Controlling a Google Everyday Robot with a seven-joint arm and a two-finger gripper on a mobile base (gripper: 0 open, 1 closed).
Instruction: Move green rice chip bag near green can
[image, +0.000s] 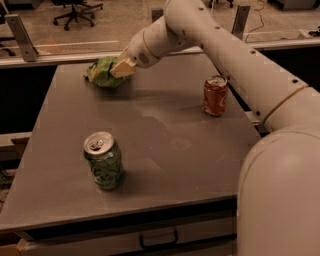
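Next, I bring the green rice chip bag to its spot just behind the green can and let it go there on the grey table (122, 115).
The green rice chip bag (101, 73) is at the far left of the grey table (165, 150), crumpled between my gripper's tan fingers (123, 67). My gripper (116, 70) is shut on the bag's right side and holds it just above the tabletop. The green can (103, 160), with a leafy pattern and a silver top, stands upright near the front left, well apart from the bag. My white arm reaches in from the right, over the table's back.
An orange-red can (215, 95) stands upright at the right of the table. A railing (50, 52) runs behind the table's far edge, with office chairs (75, 9) beyond. A drawer handle (157, 239) shows below the front edge.
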